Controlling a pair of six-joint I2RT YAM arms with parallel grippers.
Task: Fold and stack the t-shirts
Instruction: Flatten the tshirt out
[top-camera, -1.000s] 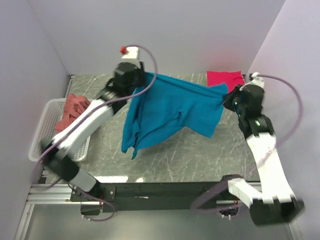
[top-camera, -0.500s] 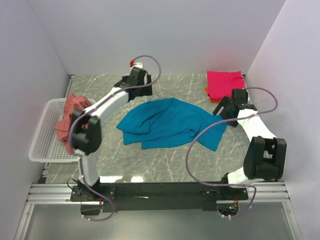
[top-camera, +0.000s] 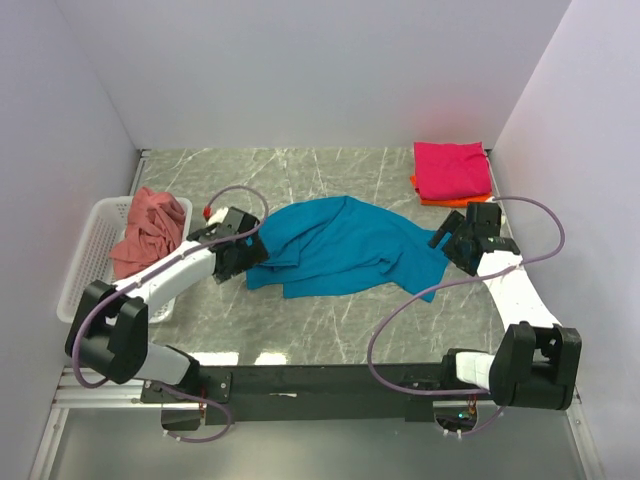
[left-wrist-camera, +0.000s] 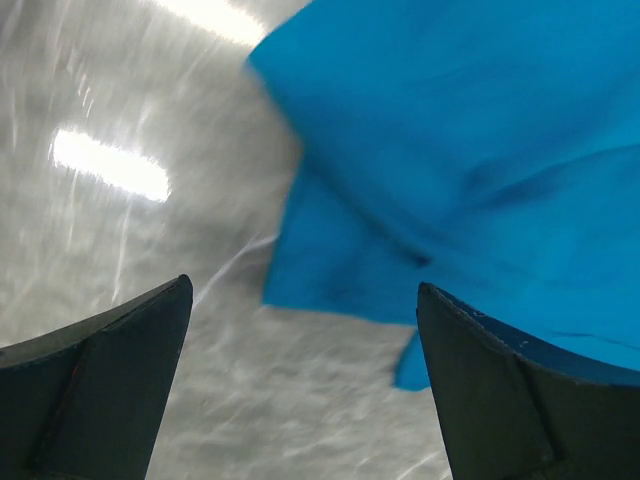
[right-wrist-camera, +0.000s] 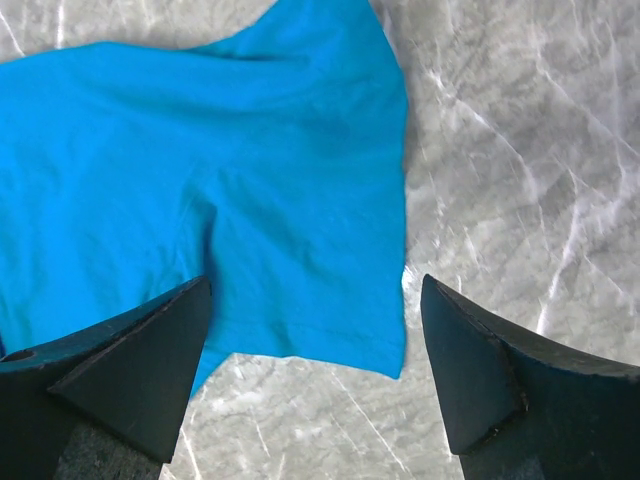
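My right gripper is going next to the teal-blue t-shirt. It should grab the near corner (top-camera: 429, 298) (right-wrist-camera: 392, 364) of that t-shirt, at its end on the folded magenta t-shirt's side of the table.
The teal-blue t-shirt (top-camera: 340, 248) lies crumpled and spread on the marble table, held by neither gripper. My left gripper (top-camera: 252, 258) is low at its left edge, open; the left wrist view shows bare table between the fingers (left-wrist-camera: 100, 390) and teal cloth (left-wrist-camera: 480, 150) just ahead. My right gripper (top-camera: 442, 243) is open at the shirt's right end, hovering over a sleeve (right-wrist-camera: 290, 200). A folded magenta t-shirt (top-camera: 452, 168) rests on an orange one (top-camera: 416, 183) at the back right. The salmon-pink t-shirt (top-camera: 150, 225) is bunched in the basket.
A white mesh basket (top-camera: 82, 275) stands at the table's left edge. Walls close in the left, back and right sides. The arms' mounting rail (top-camera: 320, 380) runs along the near edge.
Both grippers opened and released the teal shirt, which dropped from hanging stretched between them to lying on the table. The left arm swung from the back to the shirt's left edge; the right lowered.
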